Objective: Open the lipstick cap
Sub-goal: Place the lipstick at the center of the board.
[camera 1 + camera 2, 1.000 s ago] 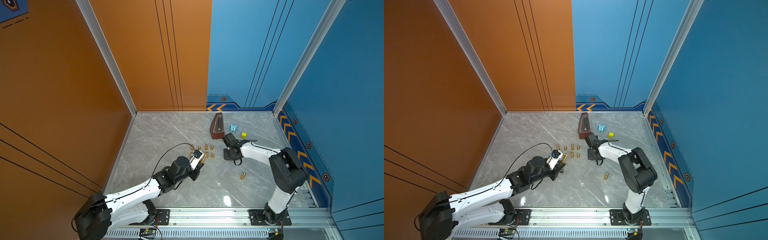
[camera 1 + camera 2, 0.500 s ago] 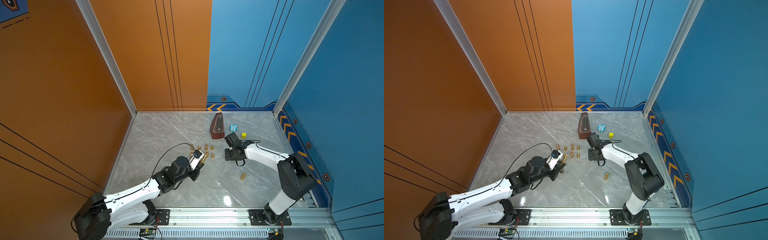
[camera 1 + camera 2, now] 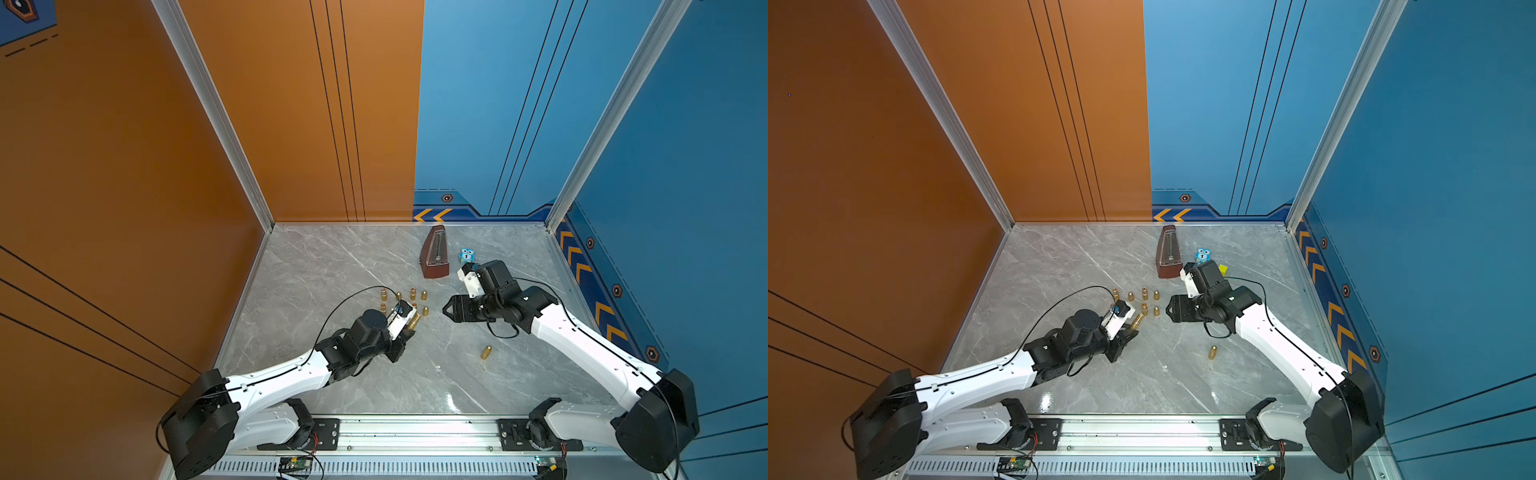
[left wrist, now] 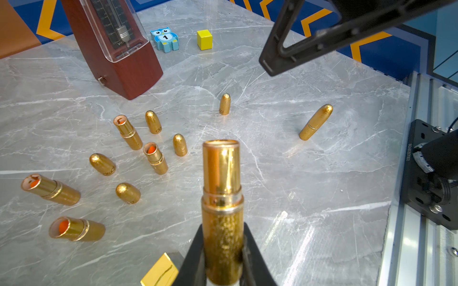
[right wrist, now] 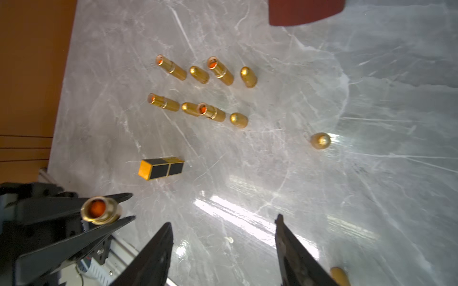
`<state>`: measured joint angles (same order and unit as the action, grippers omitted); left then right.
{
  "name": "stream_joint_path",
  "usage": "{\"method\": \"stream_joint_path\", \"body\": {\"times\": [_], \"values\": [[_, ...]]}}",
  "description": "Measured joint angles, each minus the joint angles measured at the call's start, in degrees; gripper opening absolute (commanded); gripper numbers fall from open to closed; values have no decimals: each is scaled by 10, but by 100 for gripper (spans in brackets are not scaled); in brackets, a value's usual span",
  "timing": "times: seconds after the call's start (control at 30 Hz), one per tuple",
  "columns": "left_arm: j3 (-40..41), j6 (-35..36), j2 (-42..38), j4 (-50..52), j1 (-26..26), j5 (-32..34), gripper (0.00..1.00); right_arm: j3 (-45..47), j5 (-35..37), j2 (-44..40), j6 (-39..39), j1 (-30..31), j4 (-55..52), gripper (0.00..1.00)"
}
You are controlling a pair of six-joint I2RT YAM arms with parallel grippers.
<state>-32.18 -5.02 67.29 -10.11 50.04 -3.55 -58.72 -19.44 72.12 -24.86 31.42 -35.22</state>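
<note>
My left gripper is holding the gold lipstick, so next my right gripper should move to it and close on the lipstick's bare inner tube point(image 3: 417, 317) point(image 5: 102, 210).
My left gripper point(image 4: 223, 237) is shut on the glittery base of a gold lipstick point(image 4: 221, 183). Its cap is off, the shiny inner tube is bare, and orange shows inside it in the right wrist view point(image 5: 97, 208). In both top views this lipstick point(image 3: 413, 321) point(image 3: 1137, 319) sticks out of the left gripper point(image 3: 409, 328) toward the right arm. My right gripper point(image 5: 223, 220) point(image 3: 446, 311) hovers open and empty above the table, facing the lipstick. A lone gold cap point(image 4: 225, 104) point(image 5: 320, 140) stands upright on the table, apart from both grippers.
Several uncapped gold lipsticks and loose caps point(image 3: 403, 299) stand clustered beyond the left gripper. A capped gold lipstick point(image 3: 485, 352) stands alone. A black-and-gold square lipstick point(image 5: 161, 169) stands upright below the left gripper. At the back are a metronome point(image 3: 434, 253), a blue owl point(image 3: 466, 254) and a yellow cube point(image 3: 1223, 269).
The right gripper's jaws have opened, and the right arm has lifted and swung outward. The left arm has shifted slightly to the right with the lipstick.
</note>
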Motion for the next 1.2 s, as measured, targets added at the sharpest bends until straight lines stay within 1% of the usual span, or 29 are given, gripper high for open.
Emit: {"method": "stream_joint_path", "body": {"times": [0.2,0.37,0.73,1.03,1.2], "values": [[-18,0,17,0,13,-1,0,1,-81,-3,-11,40,9,68],[-23,0,19,0,21,-2,0,2,-109,7,-31,63,39,66],[-24,7,19,0,26,-2,0,16,-125,46,-67,70,91,47],[-24,9,19,-1,33,-3,0,27,-134,54,-78,70,120,33],[-24,11,19,0,33,-4,0,31,-138,55,-82,73,134,22]]}}
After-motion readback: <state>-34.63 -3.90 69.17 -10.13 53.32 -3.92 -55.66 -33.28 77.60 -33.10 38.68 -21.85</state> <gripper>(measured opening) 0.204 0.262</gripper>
